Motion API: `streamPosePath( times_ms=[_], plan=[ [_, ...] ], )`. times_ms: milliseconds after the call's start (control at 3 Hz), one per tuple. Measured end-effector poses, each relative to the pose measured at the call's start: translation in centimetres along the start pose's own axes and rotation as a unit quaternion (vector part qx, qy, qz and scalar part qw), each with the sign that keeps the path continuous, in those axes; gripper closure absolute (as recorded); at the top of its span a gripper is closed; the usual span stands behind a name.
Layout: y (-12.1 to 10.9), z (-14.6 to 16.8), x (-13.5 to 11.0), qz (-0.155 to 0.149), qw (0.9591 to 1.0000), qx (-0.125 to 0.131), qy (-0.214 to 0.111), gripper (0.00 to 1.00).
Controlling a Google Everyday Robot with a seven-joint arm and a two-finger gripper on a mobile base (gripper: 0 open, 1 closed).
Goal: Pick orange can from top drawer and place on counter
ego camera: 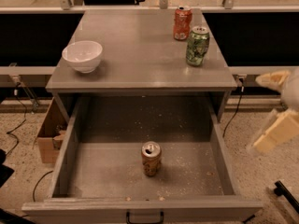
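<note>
Next, my gripper moves to the upper part of the orange can [151, 153] that stands in the open top drawer and closes there.
The can [151, 158] stands upright on the crumb-speckled floor of the open top drawer [70, 148], near the middle and towards the front. It is dull golden-brown with a silver top. The counter [135, 50] lies above and behind the drawer. My gripper [274, 107] is at the right edge of the view, outside the drawer's right wall and well to the right of the can. Its two pale fingers [273, 133] are spread apart and hold nothing.
On the counter stand a white bowl [82, 56] at the left, a red-orange can [182, 23] and a green can [197, 45] at the back right. A cardboard box [49, 134] sits on the floor left of the cabinet. The drawer's dark handle [145, 217] is at the bottom.
</note>
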State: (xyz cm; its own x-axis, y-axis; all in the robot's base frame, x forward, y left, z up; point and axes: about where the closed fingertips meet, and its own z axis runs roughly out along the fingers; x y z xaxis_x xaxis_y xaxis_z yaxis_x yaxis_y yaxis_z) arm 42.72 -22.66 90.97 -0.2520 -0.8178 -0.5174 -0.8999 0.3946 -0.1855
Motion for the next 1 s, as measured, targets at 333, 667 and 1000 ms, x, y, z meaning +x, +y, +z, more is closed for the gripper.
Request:
streamPosePath(
  times_ms=[333, 667, 1000],
  plan=[
    [-0.2, 4.6, -1.3, -0.011, 0.9938, 0.005, -0.11, 0.0],
    [0.1, 8.7, -5.0, -0.016, 0.9735, 0.004, -0.228, 0.0],
    [0.9, 11.5, -7.8, -0.004, 0.9569, -0.014, -0.29, 0.0]
  ],
)
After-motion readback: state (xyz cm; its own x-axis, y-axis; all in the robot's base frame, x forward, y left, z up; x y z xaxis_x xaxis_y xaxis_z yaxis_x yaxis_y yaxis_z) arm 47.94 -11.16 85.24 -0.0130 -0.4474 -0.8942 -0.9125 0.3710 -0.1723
